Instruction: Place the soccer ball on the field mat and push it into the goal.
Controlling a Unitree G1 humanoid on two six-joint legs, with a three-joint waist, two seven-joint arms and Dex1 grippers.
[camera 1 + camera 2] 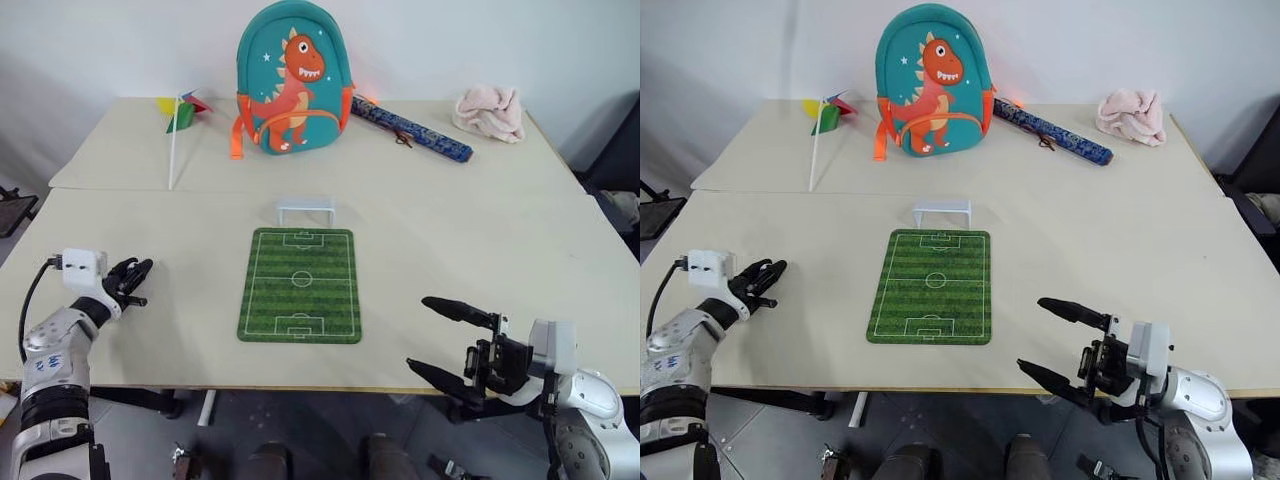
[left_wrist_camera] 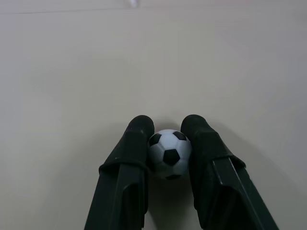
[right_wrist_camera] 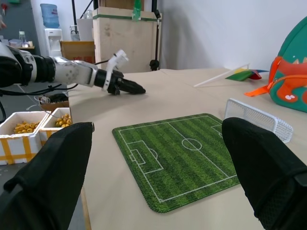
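My left gripper should release the soccer ball on the near penalty box's line [image 1: 300, 312], the one that faces toward the centre circle.
The soccer ball [image 2: 169, 154], white with black patches, sits between the two black fingers of my left gripper [image 2: 167, 125], which is shut on it just above the table. That left gripper [image 1: 138, 281] is near the table's left side, well left of the field mat [image 1: 300, 285]. The green mat lies flat in the middle of the table. The goal [image 1: 306, 211], a small white frame, stands just beyond the mat's far short edge. My right gripper [image 1: 424, 336] hangs open at the table's front edge, right of the mat, with nothing between its fingers [image 3: 264, 165].
A teal dinosaur backpack [image 1: 292, 80] stands at the back centre. A pinwheel [image 1: 180, 115] lies to its left. A blue rolled item [image 1: 412, 129] and a pink cloth [image 1: 490, 110] lie to its right. Boxes [image 3: 29, 127] stand on the floor past the table's left edge.
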